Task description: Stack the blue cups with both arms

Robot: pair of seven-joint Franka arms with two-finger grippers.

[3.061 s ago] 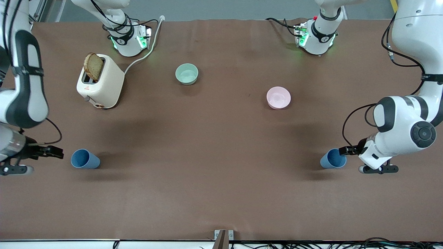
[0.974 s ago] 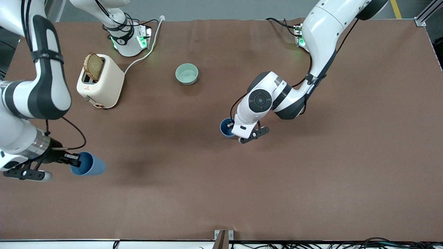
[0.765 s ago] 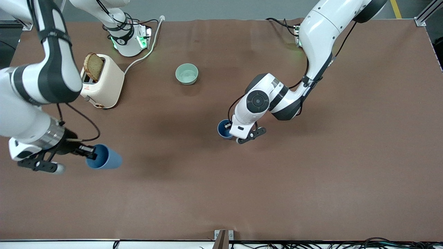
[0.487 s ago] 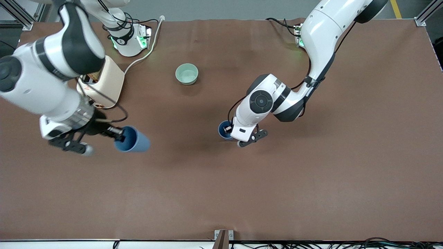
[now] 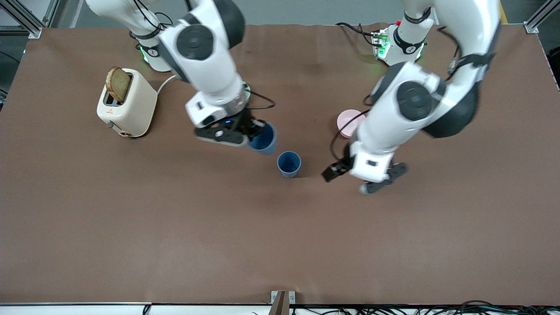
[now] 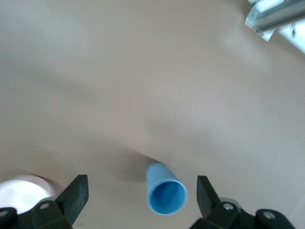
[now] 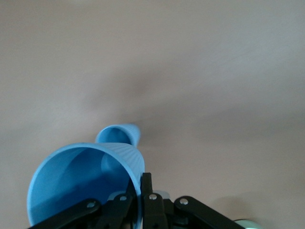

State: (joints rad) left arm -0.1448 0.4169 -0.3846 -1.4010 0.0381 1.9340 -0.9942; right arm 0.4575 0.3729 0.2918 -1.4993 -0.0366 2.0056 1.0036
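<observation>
My right gripper is holding a blue cup. Next, I let go of it with that gripper inside the blue cup standing upright on the brown table [image 5: 289,163] [image 7: 117,135].
One blue cup [image 5: 288,164] stands upright on the brown table near its middle, with nothing holding it. My right gripper [image 5: 255,129] is shut on the rim of the other blue cup [image 5: 264,139] and holds it in the air, tilted, over the table just beside the standing cup. In the right wrist view the held cup [image 7: 83,186] fills the foreground with my right gripper [image 7: 141,198] pinching its wall, and the standing cup [image 7: 119,134] shows past it. My left gripper [image 5: 331,172] is open and empty, beside the standing cup toward the left arm's end. The left wrist view shows that cup [image 6: 166,192] ahead of my open left gripper [image 6: 141,187].
A pink bowl [image 5: 344,123] sits partly hidden under the left arm and also shows in the left wrist view [image 6: 24,188]. A cream toaster [image 5: 127,105] holding a bread slice [image 5: 118,83] stands toward the right arm's end. The pale green bowl is mostly hidden by the right arm.
My right arm carried its blue cup from the right arm's end to the middle, beside the other cup. My left gripper let go of its cup and drew back, uncovering part of the pink bowl.
</observation>
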